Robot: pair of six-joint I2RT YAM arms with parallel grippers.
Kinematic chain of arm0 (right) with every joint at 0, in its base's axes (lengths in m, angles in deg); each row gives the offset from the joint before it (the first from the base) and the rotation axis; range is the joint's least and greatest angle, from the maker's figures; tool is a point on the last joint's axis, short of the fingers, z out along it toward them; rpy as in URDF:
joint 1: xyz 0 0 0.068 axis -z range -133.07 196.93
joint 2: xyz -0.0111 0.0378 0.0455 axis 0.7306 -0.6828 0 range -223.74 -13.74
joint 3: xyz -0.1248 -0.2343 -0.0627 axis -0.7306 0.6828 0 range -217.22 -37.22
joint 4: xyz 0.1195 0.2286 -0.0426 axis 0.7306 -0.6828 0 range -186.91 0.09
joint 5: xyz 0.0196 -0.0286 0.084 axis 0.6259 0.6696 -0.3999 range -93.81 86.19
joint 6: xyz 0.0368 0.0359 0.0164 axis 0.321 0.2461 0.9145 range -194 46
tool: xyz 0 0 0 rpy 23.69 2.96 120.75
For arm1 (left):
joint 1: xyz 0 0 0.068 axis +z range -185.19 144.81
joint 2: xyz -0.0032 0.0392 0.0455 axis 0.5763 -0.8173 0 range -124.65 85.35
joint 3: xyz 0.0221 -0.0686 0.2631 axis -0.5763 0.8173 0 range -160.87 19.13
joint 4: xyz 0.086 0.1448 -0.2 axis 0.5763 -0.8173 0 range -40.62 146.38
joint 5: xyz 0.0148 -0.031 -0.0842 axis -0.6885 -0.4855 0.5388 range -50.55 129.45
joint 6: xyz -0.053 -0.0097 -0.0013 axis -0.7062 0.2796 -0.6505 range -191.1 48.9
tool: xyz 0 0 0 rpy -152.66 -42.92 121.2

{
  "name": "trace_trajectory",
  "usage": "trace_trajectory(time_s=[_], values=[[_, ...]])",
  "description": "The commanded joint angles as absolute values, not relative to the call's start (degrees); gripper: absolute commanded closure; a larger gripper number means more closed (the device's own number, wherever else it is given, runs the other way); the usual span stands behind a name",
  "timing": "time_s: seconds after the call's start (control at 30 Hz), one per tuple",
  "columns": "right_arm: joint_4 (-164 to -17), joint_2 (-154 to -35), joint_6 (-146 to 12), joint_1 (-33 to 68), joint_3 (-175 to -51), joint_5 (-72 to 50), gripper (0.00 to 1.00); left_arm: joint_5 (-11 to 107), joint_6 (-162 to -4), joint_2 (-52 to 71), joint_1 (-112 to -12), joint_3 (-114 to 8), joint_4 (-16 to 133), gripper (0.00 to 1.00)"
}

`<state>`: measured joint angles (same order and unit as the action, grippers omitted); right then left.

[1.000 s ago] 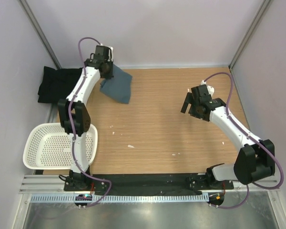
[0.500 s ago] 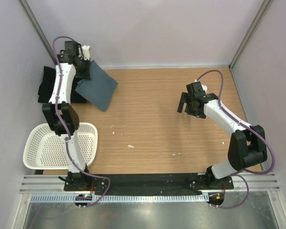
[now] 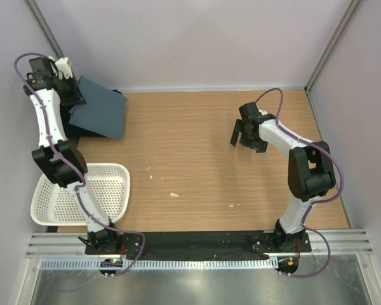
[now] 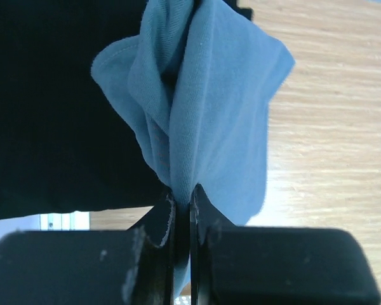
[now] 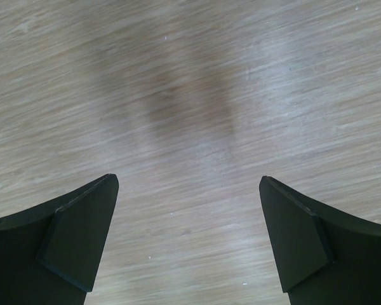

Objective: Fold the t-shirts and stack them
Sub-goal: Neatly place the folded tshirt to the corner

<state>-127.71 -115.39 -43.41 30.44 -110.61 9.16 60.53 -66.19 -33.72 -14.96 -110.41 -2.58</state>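
My left gripper is to let go of the blue-grey t-shirt on top of the black t-shirt (image 3: pixel 78 117) (image 4: pixel 66 124) in the corner beyond the basket.
The slate blue-grey t-shirt (image 3: pixel 100 113) hangs folded at the far left corner of the table, held up by my left gripper (image 3: pixel 72 96). In the left wrist view the jaws of that gripper (image 4: pixel 181 197) are shut on a bunched edge of the blue-grey shirt (image 4: pixel 209 108). The black t-shirt (image 3: pixel 73 124) lies under and behind it at the table's far left, mostly hidden; it fills the left of the left wrist view (image 4: pixel 51 114). My right gripper (image 3: pixel 246 135) is open and empty over bare wood right of centre, fingers (image 5: pixel 76 235) wide apart.
A white perforated basket (image 3: pixel 79 194) stands at the near left edge beside the left arm. Small white crumbs (image 3: pixel 174 194) lie on the wood table (image 3: pixel 197 178). Grey walls close in the back and both sides.
My left gripper has swung left and up with the blue-grey shirt, from the table's far left-centre to over the black shirt. My right gripper has shifted slightly left and away.
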Motion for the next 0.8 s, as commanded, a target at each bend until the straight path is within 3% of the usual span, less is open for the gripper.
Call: trace_trajectory(time_s=[0.0, 0.2, 0.37, 0.53, 0.77], values=[[-128.6, -116.9, -41.8, 30.3, -113.8, 11.0, 0.0, 61.1, -68.5, -29.0, -13.7, -109.7, 6.0, 1.0], [-129.1, -118.4, -41.2, 30.2, -115.0, 10.7, 0.0, 52.8, -68.1, -27.5, -14.2, -104.1, 14.3, 1.0], [-129.8, -119.1, -41.5, 30.2, -115.5, 11.7, 0.0, 33.7, -63.2, -24.1, -18.6, -99.2, 18.1, 1.0], [-130.1, -120.8, -42.6, 30.3, -116.8, 11.5, 0.0, 25.5, -63.5, -19.2, -20.2, -86.5, 26.7, 1.0], [-129.9, -121.9, -43.9, 30.4, -117.0, 11.0, 0.0, 7.1, -50.5, -16.5, -26.9, -72.9, 42.8, 1.0]])
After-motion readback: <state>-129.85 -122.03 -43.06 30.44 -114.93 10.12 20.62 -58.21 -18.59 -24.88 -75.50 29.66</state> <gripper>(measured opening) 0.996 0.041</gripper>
